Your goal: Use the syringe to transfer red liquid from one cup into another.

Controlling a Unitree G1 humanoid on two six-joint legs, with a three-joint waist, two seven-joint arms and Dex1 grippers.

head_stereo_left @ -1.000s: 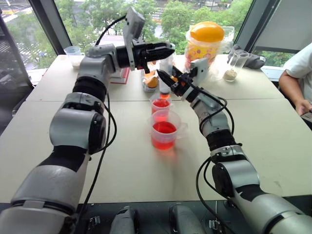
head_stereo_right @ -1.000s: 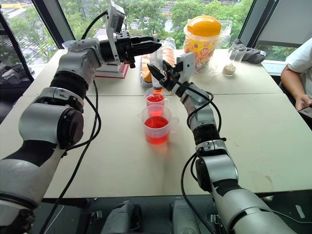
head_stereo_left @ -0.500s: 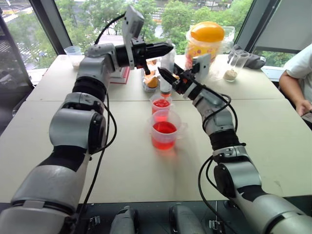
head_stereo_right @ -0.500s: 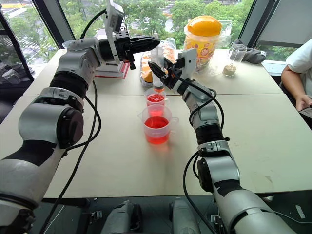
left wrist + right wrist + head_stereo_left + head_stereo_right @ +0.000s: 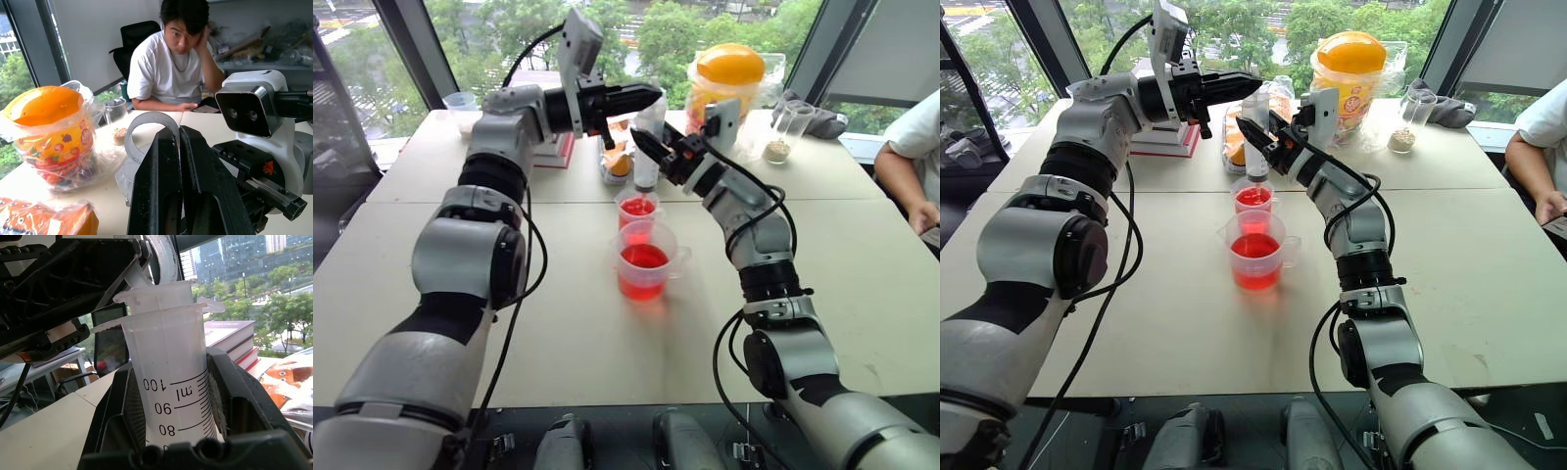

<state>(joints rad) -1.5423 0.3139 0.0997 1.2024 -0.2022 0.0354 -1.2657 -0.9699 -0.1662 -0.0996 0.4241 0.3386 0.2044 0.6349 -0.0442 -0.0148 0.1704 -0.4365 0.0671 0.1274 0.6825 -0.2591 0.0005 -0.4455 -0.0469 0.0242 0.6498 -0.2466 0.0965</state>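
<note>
Next, my right gripper releases the syringe on the bare table (image 5: 779,262), well past the handle of the wider cup. The syringe is upright over the smaller cup.
The syringe (image 5: 647,157) stands upright over the smaller cup (image 5: 636,211), its orange-red tip just above the rim. My right gripper (image 5: 646,147) is shut on the syringe's clear barrel (image 5: 171,382), one finger on each side. Up at the plunger's ring (image 5: 150,128), my left gripper (image 5: 651,95) is shut on it from the left. Red liquid (image 5: 637,207) sits in the smaller cup, and more red liquid (image 5: 643,259) lies in the wider handled cup (image 5: 646,279) just in front. The barrel looks clear at its upper marks.
Behind the cups lie orange snack packets (image 5: 617,162), books (image 5: 554,152) and an orange-lidded jar in a plastic bag (image 5: 729,83). A clear cup with beige powder (image 5: 779,137) stands at the back right. A person's arm (image 5: 906,166) rests at the right table edge.
My right forearm has lifted and its wrist has bent, while the gripper keeps its hold on the syringe over the smaller cup. The left gripper has stayed put.
</note>
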